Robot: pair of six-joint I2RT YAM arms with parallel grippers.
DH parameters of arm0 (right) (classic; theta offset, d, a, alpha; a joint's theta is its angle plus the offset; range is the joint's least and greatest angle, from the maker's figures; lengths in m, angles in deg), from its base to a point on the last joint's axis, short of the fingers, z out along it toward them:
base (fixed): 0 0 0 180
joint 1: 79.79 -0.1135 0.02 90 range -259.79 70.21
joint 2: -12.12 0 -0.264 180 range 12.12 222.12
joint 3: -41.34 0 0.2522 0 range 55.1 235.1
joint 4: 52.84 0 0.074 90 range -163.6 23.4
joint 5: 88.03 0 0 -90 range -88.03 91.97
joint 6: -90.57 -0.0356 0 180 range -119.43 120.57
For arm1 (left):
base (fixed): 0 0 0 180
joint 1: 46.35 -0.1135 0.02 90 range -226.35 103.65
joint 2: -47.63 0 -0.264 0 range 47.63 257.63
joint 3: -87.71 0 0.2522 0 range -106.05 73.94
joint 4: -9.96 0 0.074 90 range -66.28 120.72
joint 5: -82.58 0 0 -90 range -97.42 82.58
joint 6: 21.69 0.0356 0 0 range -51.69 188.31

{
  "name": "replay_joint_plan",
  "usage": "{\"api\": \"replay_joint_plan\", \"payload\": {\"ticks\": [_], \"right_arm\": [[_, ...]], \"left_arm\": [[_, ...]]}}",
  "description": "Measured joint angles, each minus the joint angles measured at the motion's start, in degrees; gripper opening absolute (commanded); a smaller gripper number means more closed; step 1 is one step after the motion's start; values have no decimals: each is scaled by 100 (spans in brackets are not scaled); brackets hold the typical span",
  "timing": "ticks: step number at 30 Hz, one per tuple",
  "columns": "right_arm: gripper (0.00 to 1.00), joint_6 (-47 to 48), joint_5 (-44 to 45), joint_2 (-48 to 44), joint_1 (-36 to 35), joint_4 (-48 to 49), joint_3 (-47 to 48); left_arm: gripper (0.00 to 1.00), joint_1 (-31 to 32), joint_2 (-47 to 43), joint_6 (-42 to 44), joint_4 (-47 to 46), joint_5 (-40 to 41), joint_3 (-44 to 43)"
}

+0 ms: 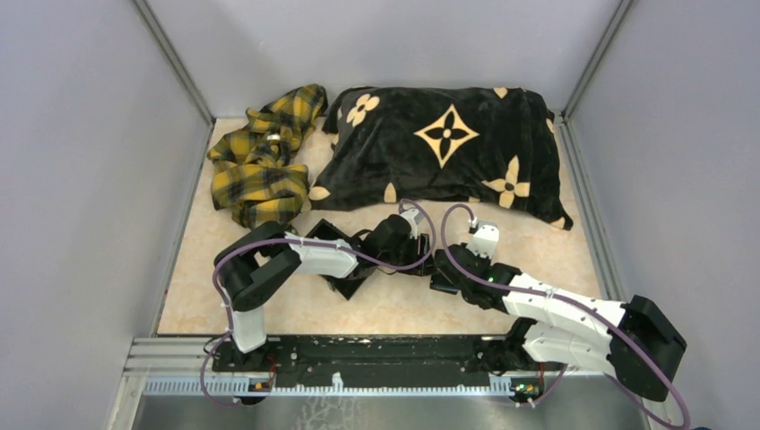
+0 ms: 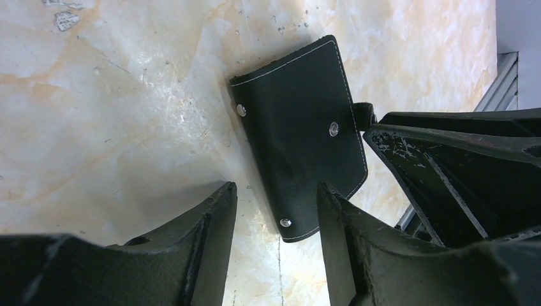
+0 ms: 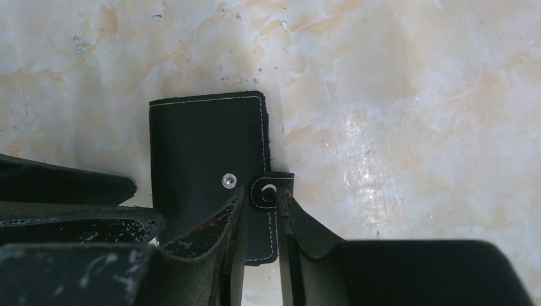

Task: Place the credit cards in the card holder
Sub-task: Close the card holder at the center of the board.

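Next, my right gripper opens, grabs the snap tab (image 3: 286, 180) near its free end and pushes it over, because the snap tab's end stops short of the card holder's stud.
The card holder (image 3: 204, 146) lies closed on the marbled table, a flat black case with white stitching and metal snaps. My right gripper (image 3: 263, 191) is shut on its snap tab (image 3: 268, 189), one fingertip pressed against each side of the tab. In the left wrist view the card holder (image 2: 296, 134) lies below my left gripper (image 2: 277, 191), which is open, with the case's lower corner between its fingers. The right gripper's fingers (image 2: 446, 166) come in from the right. From above, both grippers meet mid-table (image 1: 430, 262) and hide the case. No credit cards are in view.
A black pillow with gold flower shapes (image 1: 444, 148) fills the back of the table. A crumpled yellow plaid cloth (image 1: 260, 161) lies at the back left. Grey walls close in both sides, and a metal rail (image 1: 358, 358) runs along the near edge.
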Motion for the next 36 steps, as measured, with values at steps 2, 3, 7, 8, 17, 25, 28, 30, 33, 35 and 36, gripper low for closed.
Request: {"api": "replay_joint_plan", "payload": {"ticks": [2,3,7,8,17,25,28,30,33,35,36], "right_arm": [[23,0,0,33,0,0,2],[24,0,-2,46,0,0,2],[33,0,-4,96,0,-48,70],[35,11,-2,107,0,-61,107],[35,55,7,140,0,-105,293],[15,50,2,221,0,-116,295],[11,48,2,221,0,-136,295],[8,48,2,221,0,-166,295],[7,48,2,227,0,-199,295],[11,48,0,254,0,-199,295],[15,46,0,275,0,-203,295]], "left_arm": [[57,0,17,4,-2,-17,-20],[57,0,26,4,-4,-24,-28],[57,0,35,7,-13,-33,-33],[57,0,35,7,-15,-33,-33],[56,0,70,7,-98,-46,-33],[56,7,79,7,-120,-48,-33],[56,7,85,7,-127,-48,-33],[56,9,90,7,-140,-50,-33],[56,9,103,4,-168,-66,-33],[56,9,107,7,-175,-70,-33],[56,9,109,7,-181,-74,-33]]}}
